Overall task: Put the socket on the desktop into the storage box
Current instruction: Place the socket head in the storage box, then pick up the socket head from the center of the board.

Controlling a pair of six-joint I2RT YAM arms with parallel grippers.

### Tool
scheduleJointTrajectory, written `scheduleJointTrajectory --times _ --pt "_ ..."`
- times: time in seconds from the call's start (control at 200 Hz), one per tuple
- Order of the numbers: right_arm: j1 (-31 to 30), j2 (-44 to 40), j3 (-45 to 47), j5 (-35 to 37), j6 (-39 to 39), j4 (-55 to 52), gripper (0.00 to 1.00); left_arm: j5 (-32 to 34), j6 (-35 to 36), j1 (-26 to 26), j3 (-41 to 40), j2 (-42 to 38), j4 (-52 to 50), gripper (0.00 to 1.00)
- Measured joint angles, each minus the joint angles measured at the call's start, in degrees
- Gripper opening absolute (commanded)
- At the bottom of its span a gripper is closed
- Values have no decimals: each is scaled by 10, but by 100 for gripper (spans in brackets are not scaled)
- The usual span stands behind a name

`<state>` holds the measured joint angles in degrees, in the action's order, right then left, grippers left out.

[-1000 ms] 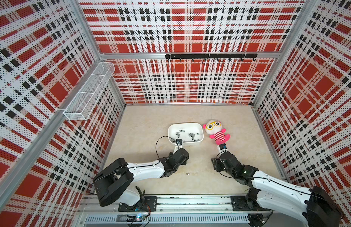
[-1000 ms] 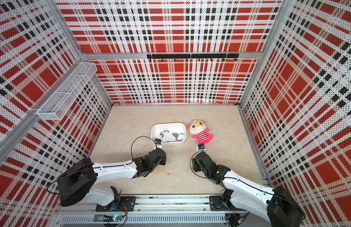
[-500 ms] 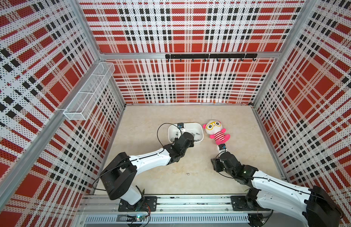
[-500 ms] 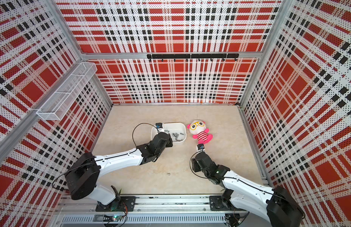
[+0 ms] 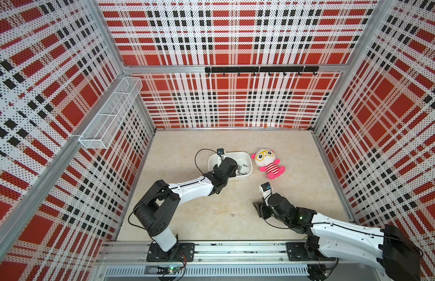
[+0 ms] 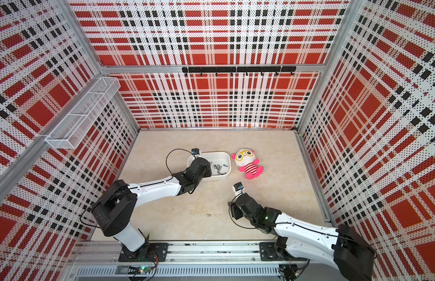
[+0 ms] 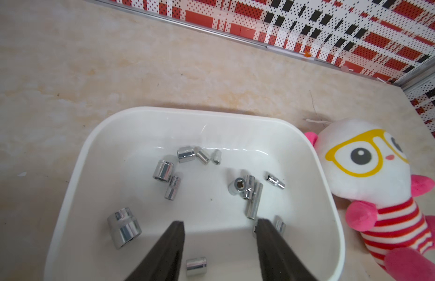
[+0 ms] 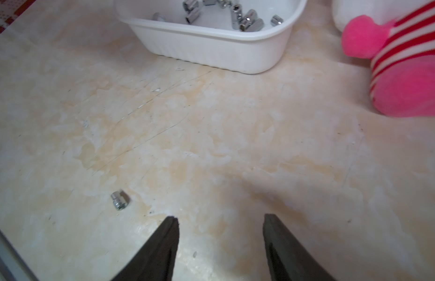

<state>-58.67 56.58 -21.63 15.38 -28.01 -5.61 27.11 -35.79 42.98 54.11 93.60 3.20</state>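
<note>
Next, my right gripper moves over to the wider end (image 5: 233, 215) (image 8: 120, 203) of the small chrome socket that lies alone on the beige desktop, and closes there.
A small chrome socket (image 5: 233, 215) (image 6: 208, 215) (image 8: 119, 200) lies on the beige desktop near the front, just left of my right gripper (image 8: 220, 216), which hangs open and empty over bare desktop. The white storage box (image 5: 246, 155) (image 6: 226, 155) (image 7: 162, 110) (image 8: 211, 48) sits mid-table with several sockets (image 7: 245, 187) inside. My left gripper (image 7: 220, 221) hovers over the box's near-left part, open; a short socket (image 7: 196, 266) lies loose on the box floor between its fingers. In both top views the left wrist (image 5: 226, 167) hides those fingers.
A pink and white plush doll (image 5: 268, 165) (image 7: 372, 165) (image 8: 406, 73) lies against the box's right side. A white wire-mesh basket (image 5: 111, 114) hangs on the left wall and a black hook rail (image 5: 260, 69) on the back wall. Plaid walls enclose three sides.
My left arm swung from the front of the table up over the storage box, and its gripper went from shut to open there. The right arm barely moved.
</note>
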Motion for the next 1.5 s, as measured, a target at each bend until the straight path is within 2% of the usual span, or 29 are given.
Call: scheduleJointTrajectory --times 0.125,0.341,0.481,0.521,0.641,0.782,1.042,1.403,1.498 --pt "-48 48 -22 3 20 17 61 9 -18 3 -55 -75 7 55" --pt "-108 219 -104 -7 61 35 56 17 -66 19 -213 -257 14 55" --pt "-119 293 -144 -20 83 37 56 51 -73 58 -328 -396 19 59" --pt "-120 303 -150 -23 88 37 55 58 -75 61 -347 -424 19 62" --pt "-121 327 -167 -28 100 38 51 88 -71 65 -380 -488 32 62" --pt "-120 342 -176 -29 106 38 45 114 -60 80 -380 -502 51 62" --pt "-120 354 -181 -43 111 34 33 124 -49 85 -375 -462 53 62" --pt "-121 361 -188 -42 111 26 32 124 -38 88 -360 -438 54 62" --pt "-121 362 -188 -42 110 25 28 124 -37 88 -360 -438 54 62"
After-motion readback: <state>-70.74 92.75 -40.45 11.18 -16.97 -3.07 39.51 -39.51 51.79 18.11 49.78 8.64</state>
